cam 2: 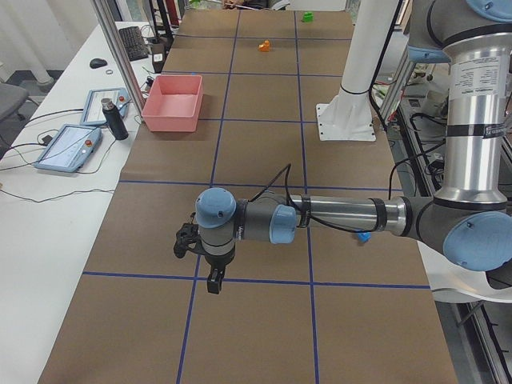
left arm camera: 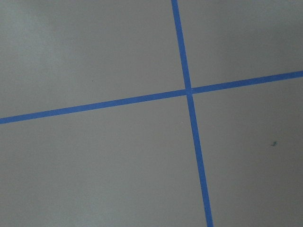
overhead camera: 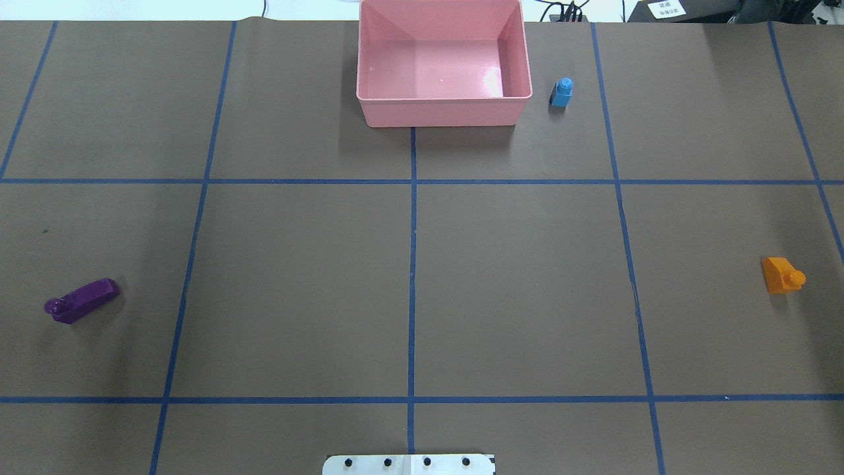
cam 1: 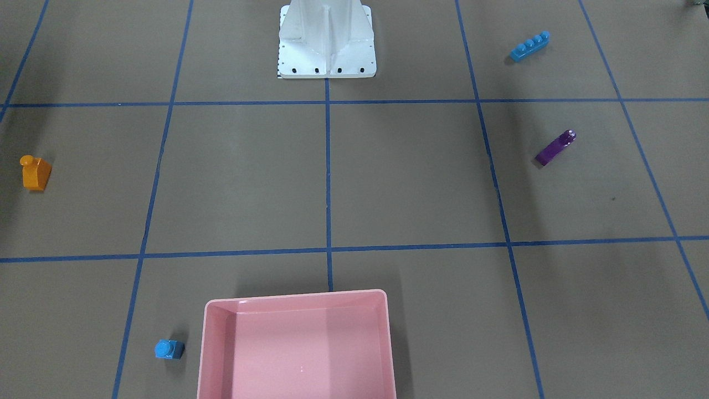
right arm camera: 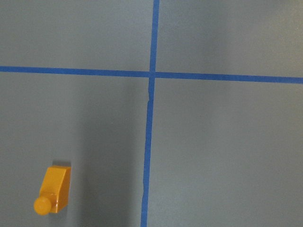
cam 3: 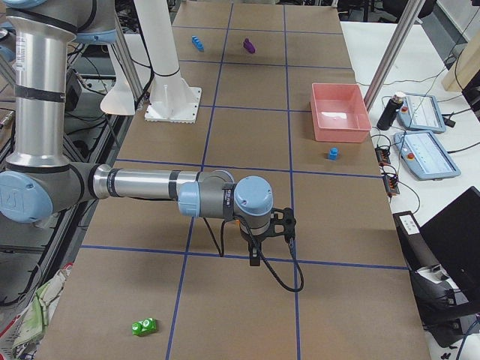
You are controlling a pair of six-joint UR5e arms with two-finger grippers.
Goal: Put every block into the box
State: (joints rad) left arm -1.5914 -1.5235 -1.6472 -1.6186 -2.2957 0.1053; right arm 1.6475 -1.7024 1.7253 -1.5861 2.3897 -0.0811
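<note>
Next, I take my right gripper over to the orange sloped brick and then close it on the brick's studded end (cam 1: 34, 165) (right arm camera: 50, 197).
The pink box (overhead camera: 443, 109) stands at the table's far middle and holds nothing. A blue one-stud cube (overhead camera: 562, 92) stands just to its right. The orange sloped brick (overhead camera: 782, 274) lies far right and also shows in the right wrist view (right arm camera: 53, 189). The purple wedge (overhead camera: 82, 301) lies far left. The long blue bar (cam 1: 530, 46) lies near the robot's left side. The green brick (cam 3: 143, 326) lies near the table's right end. My left gripper (cam 2: 212, 280) hangs over bare table and my right gripper near the orange brick. They show only in the side views, so I cannot tell whether they are open or shut.
A white metal pedestal (cam 1: 327, 55) stands at the robot's side of the table. A black bottle (cam 2: 112, 120) and two tablets (cam 2: 68, 148) sit on the side desk beside the box. Blue tape lines mark a grid on the brown mat.
</note>
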